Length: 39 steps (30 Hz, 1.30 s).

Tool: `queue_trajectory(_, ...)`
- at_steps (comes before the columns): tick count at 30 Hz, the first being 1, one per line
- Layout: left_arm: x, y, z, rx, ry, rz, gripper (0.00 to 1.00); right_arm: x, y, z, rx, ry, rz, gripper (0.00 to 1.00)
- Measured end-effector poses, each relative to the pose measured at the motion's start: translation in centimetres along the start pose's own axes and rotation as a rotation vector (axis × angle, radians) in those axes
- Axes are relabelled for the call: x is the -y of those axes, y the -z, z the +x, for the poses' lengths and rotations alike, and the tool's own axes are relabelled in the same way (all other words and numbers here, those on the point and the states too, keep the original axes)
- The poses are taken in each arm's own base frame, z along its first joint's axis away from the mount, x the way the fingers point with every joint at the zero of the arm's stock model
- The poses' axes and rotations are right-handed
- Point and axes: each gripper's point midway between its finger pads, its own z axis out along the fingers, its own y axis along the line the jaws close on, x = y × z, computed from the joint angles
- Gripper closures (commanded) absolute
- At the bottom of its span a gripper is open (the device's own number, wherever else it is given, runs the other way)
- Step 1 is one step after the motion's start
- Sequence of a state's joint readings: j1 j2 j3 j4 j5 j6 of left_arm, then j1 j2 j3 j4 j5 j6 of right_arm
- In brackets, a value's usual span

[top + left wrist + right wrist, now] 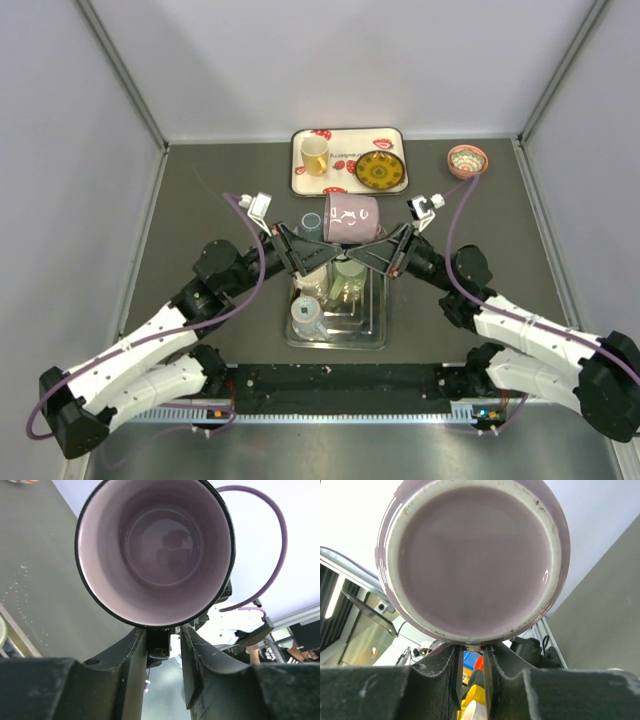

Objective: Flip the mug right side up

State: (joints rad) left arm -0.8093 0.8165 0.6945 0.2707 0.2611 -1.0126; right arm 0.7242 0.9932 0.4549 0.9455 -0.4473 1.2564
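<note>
The robot's right gripper will release the purple mug in the metal tray's empty front corner (353,310), before the green glass.
The purple mug (350,218) hangs in the air on its side above the table's middle, mouth to the left, base to the right. The left wrist view looks straight into its open mouth (155,550); the right wrist view shows its flat base (472,560). My right gripper (374,246) sits under the base end, its fingers almost together on a narrow part under the mug, seemingly the handle (470,652). My left gripper (322,244) is just under the mug's rim (164,630), its fingers apart, with light showing between them.
A metal tray (378,338) lies under the mug with a pale blue cup (306,315) and a green glass (348,275) in it. At the back, a white tray (348,133) holds a yellow mug (314,155) and a yellow plate (380,172). A pink bowl (467,160) stands at the back right.
</note>
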Motion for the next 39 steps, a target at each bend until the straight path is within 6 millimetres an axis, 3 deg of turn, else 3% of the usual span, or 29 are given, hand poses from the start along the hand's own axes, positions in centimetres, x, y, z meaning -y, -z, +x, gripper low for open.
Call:
queue_trajectory(6,-1.0,0.2,0.7,-0.008,-0.003,-0.023,0.52,1.4,0.3,0.6,-0.024,0.0,0.063,1.0)
queue_trajectory(11,-1.2,0.2,0.8,-0.008,-0.009,-0.028,0.48,1.6,0.5,0.7,-0.029,0.01,0.078,1.0)
queue_trajectory(18,-1.0,1.1,0.3,0.018,-0.041,-0.043,0.33,1.8,1.2,0.9,-0.039,0.038,0.117,1.0)
queue_trajectory(24,-1.1,1.9,-0.8,0.076,-0.072,-0.072,0.31,0.8,2.0,0.7,-0.053,0.09,0.145,1.0)
queue_trajectory(32,-3.4,2.5,-0.8,0.086,-0.102,-0.181,0.31,-1.1,3.6,0.5,-0.094,0.211,0.212,1.0)
queue_trajectory(39,-6.2,4.6,-1.6,0.142,-0.148,-0.335,0.31,-0.2,6.4,0.2,-0.173,0.336,0.423,1.0)
